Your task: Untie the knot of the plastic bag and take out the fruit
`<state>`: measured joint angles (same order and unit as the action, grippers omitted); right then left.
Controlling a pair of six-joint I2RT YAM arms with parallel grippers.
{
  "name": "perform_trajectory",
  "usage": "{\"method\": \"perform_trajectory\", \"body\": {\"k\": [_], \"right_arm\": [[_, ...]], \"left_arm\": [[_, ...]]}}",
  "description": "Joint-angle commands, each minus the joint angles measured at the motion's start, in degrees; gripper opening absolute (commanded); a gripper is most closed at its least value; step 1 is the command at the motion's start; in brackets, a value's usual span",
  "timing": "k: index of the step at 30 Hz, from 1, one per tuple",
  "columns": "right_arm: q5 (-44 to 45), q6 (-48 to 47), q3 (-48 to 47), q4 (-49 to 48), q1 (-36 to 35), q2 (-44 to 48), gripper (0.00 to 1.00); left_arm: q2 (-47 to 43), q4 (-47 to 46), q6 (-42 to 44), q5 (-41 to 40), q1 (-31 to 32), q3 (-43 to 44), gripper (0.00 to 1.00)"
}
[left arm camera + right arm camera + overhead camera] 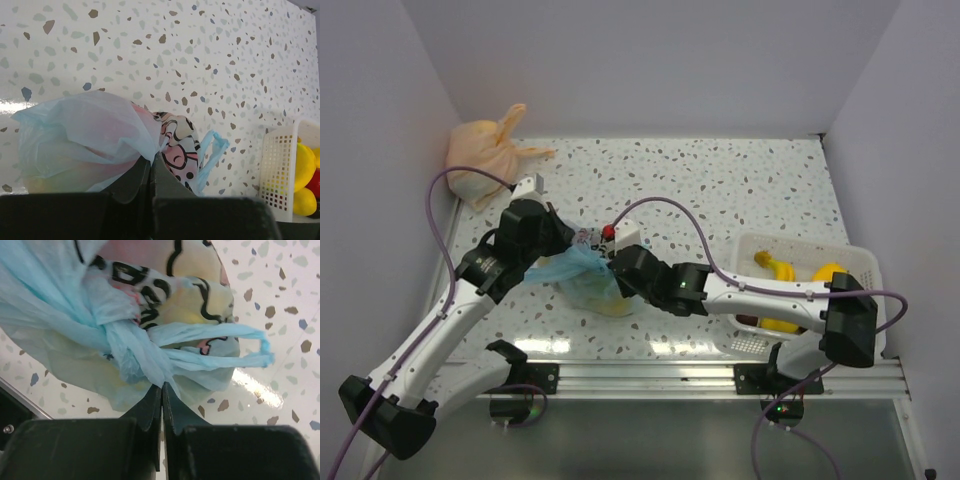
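Note:
Next, my right gripper should let go and regrip the bag first; then I will take the gathered film (129,347) nearer my right gripper with my left gripper, as the bag's opening is bunched and my left gripper pinches a side fold.
The light blue plastic bag (582,272) lies mid-table between both arms; its cartoon print panel (177,145) faces the left wrist camera. Fruit (70,160) shows only as dim pink and yellow shapes through the film. My left gripper (152,159) is shut on a gathered fold of the bag near its neck; from above this gripper (572,243) sits at the bag's far left. My right gripper (162,386) is shut on a twisted blue tail hanging from the knot (125,347). A thin handle loop (250,351) sticks out sideways, free. From above, the right gripper (613,262) is at the bag's right side.
A peach-orange tied bag (485,150) sits in the far left corner. A white slotted basket (865,270) with bananas (775,265) and other yellow fruit stands at the right, under the right arm. White walls close in left, back and right.

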<state>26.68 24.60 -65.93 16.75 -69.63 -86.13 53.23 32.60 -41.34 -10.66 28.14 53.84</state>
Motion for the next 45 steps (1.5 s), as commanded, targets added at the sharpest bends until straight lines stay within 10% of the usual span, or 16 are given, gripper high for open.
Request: {"method": "perform_trajectory", "body": {"k": [1, 11, 18, 23, 30, 39, 45], "right_arm": [[1.9, 2.1, 5.0, -1.5, 1.1, 4.6, 0.00], [18.6, 22.7, 28.8, 5.0, 6.2, 36.0, 0.00], [1.9, 9.2, 35.7, -0.6, 6.2, 48.7, 0.02], [-5.4, -0.3, 24.4, 10.5, 6.2, 42.2, 0.59], [-7.5, -6.5, 1.4, 16.4, 6.2, 25.1, 0.98], [-12.4, -14.5, -6.8, 18.8, 6.2, 7.6, 0.92], [-5.1, -13.7, -2.9, 19.7, 6.6, 9.7, 0.49]], "left_arm": [[-1.1, -2.7, 1.7, -2.2, -0.4, 1.0, 0.00], [1.3, -0.3, -0.8, -7.2, -5.6, 2.6, 0.00], [4.1, -6.5, 1.3, 2.3, -7.9, 1.8, 0.00], [5.3, -9.6, 6.1, 9.3, -7.9, 2.1, 0.00], [2.7, -9.6, 8.0, 12.6, -7.9, 0.8, 0.00], [1.6, -7.6, 8.3, 12.2, -7.9, 1.5, 0.00], [1.5, -5.6, 8.7, 7.8, -7.9, 2.0, 0.00]]}}
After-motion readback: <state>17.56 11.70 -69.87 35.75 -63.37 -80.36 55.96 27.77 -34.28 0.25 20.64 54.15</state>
